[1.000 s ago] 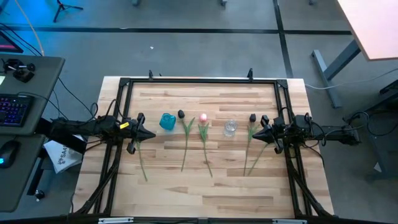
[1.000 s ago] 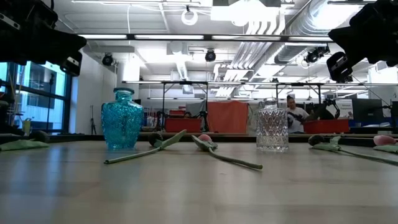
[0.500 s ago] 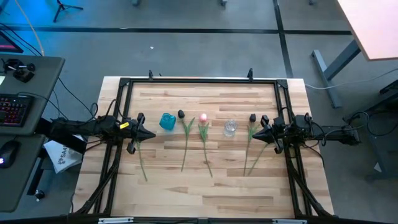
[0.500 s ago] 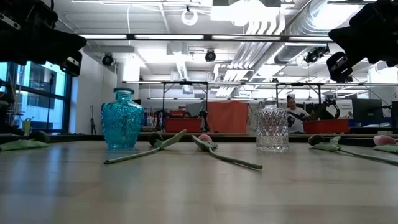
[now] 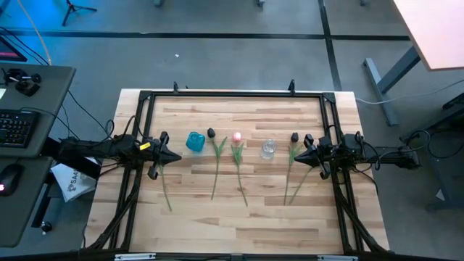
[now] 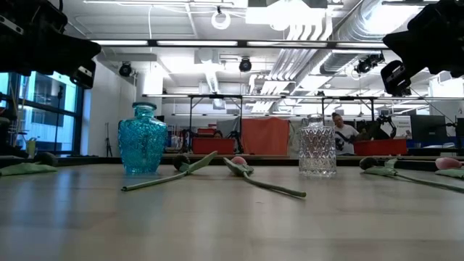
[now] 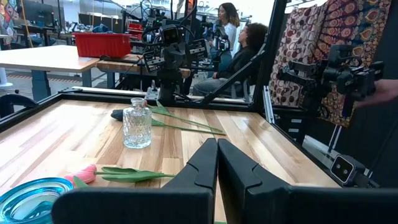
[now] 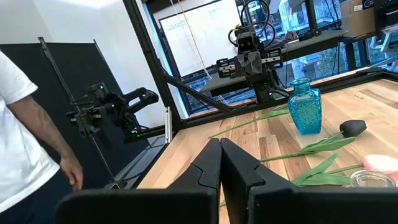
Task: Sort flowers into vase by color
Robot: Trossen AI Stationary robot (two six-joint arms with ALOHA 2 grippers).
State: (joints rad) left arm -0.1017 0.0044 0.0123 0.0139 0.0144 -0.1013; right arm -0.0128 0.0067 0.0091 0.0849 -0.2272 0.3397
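The dark-headed tulip lies between the clear glass vase and my right gripper. I will close my right gripper on the bottom of the leaves (image 5: 291, 162) of that tulip.
Several artificial tulips lie flat on the wooden table. A dark-headed one (image 5: 211, 133) and a pink-headed one (image 5: 236, 136) lie between the blue vase (image 5: 194, 141) and the clear glass vase (image 5: 268, 149). Another dark-headed one (image 5: 295, 136) lies right of the clear vase. One stem (image 5: 166, 192) runs under my left gripper (image 5: 176, 157). Another stem (image 5: 301, 183) runs under my right gripper (image 5: 297, 158). In the low view a dark head (image 6: 46, 157) shows at the far left and a pink head (image 6: 449, 164) at the far right. Both grippers are shut, empty and raised above the table.
Both vases stand upright in the far half of the table. A black frame (image 5: 232, 94) runs around the table's edges. The near half of the table holds only stem ends. A person (image 8: 31, 137) stands beyond the table's near side; others are beyond its right side (image 7: 239, 56).
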